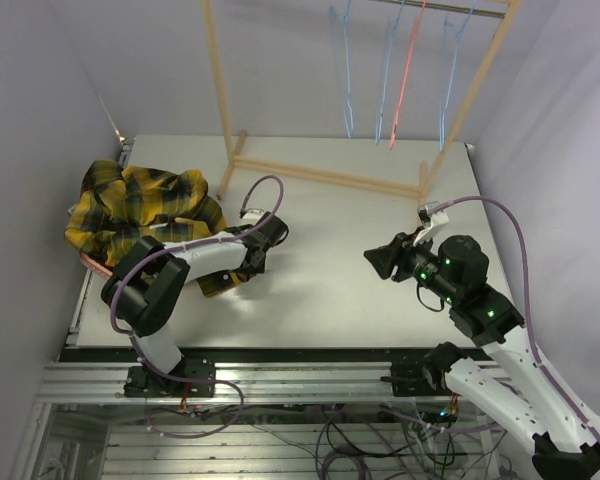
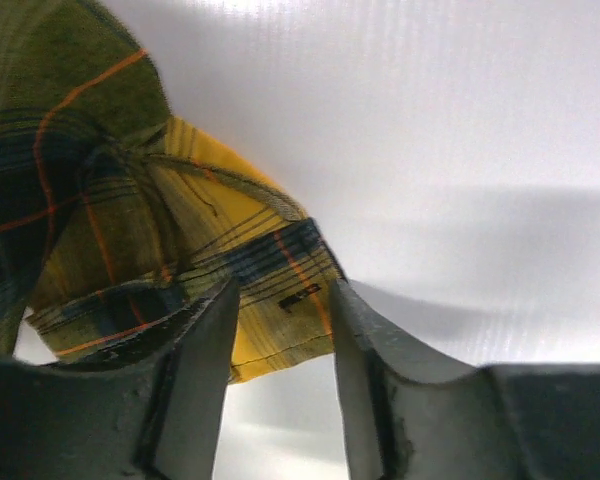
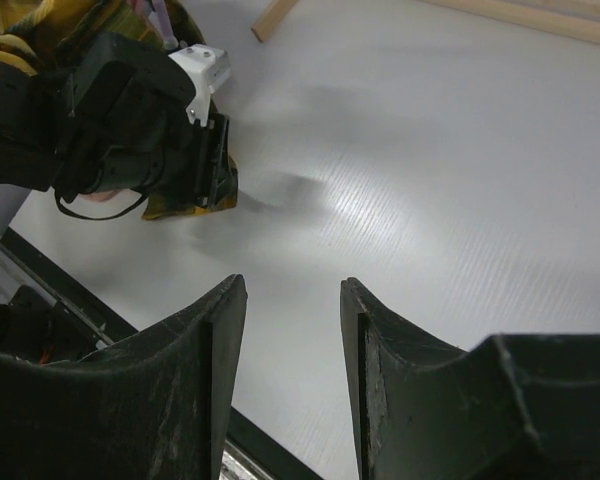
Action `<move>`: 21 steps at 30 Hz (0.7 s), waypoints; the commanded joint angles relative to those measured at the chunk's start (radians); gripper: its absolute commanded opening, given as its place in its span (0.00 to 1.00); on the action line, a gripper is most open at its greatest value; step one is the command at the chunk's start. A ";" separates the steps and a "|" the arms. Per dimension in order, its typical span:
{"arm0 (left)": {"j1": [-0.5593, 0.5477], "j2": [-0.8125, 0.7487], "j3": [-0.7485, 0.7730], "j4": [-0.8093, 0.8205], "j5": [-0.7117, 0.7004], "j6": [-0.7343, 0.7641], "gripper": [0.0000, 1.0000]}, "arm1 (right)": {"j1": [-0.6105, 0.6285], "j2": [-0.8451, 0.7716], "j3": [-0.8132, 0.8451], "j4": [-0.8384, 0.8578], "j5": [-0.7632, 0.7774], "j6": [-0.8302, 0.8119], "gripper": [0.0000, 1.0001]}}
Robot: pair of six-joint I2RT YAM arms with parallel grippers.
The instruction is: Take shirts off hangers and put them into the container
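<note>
The fingers of my left gripper are over one end of the shirt's cuff, so they should back off and pinch the cuff's middle [image 2: 177,300] before lifting it into the container.
A yellow-and-black plaid shirt [image 1: 130,205] lies heaped at the table's left, covering the container, of which only a strip of pink rim [image 1: 92,262] shows. One sleeve trails toward the front, and its cuff [image 2: 280,255] lies on the table. My left gripper [image 2: 282,290] reaches down at that cuff [image 1: 220,282]. Its jaws stand apart on either side of the cuff's end and do not pinch it. My right gripper [image 3: 292,285] is open and empty above bare table at mid-right [image 1: 380,262]. Bare blue hangers [image 1: 345,70] and a pink-red hanger [image 1: 408,70] hang at the back.
The light wooden rack frame [image 1: 330,178] stands across the back of the table, its foot bar lying on the surface. The left arm's wrist [image 3: 130,130] shows in the right wrist view. The table's front edge [image 1: 280,352] runs just behind the arm bases.
</note>
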 commanded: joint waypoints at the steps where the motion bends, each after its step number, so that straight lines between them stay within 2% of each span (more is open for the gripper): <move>1: 0.001 0.054 -0.064 0.016 0.106 -0.015 0.45 | -0.003 -0.007 -0.001 -0.005 0.011 -0.001 0.43; 2: 0.002 0.045 -0.060 0.011 0.108 -0.016 0.36 | -0.003 -0.006 -0.001 -0.005 0.013 -0.001 0.43; 4: 0.002 0.021 -0.051 -0.002 0.107 -0.020 0.10 | -0.003 -0.007 -0.002 -0.003 0.017 -0.002 0.43; 6: 0.002 -0.002 -0.037 -0.016 0.112 -0.017 0.07 | -0.003 -0.006 -0.003 -0.002 0.020 -0.003 0.43; 9: -0.005 -0.037 -0.007 -0.061 0.096 -0.030 0.08 | -0.003 -0.007 -0.007 0.001 0.017 0.002 0.43; 10: -0.010 -0.045 0.010 -0.097 0.049 -0.053 0.13 | -0.003 -0.008 -0.008 0.002 0.018 0.003 0.43; 11: -0.014 -0.054 0.027 -0.147 0.007 -0.080 0.26 | -0.003 -0.010 -0.010 0.000 0.018 0.005 0.43; 12: -0.018 -0.063 0.042 -0.205 -0.028 -0.107 0.46 | -0.003 -0.011 -0.012 0.001 0.018 0.006 0.43; 13: -0.023 -0.079 0.051 -0.242 -0.059 -0.140 0.62 | -0.003 -0.013 -0.015 0.004 0.018 0.007 0.43; 15: -0.030 -0.117 0.051 -0.276 -0.079 -0.184 0.82 | -0.003 -0.016 -0.023 0.010 0.017 0.011 0.43; 21: -0.034 -0.239 -0.039 -0.254 -0.073 -0.318 0.85 | -0.003 -0.009 -0.046 0.039 -0.005 0.020 0.43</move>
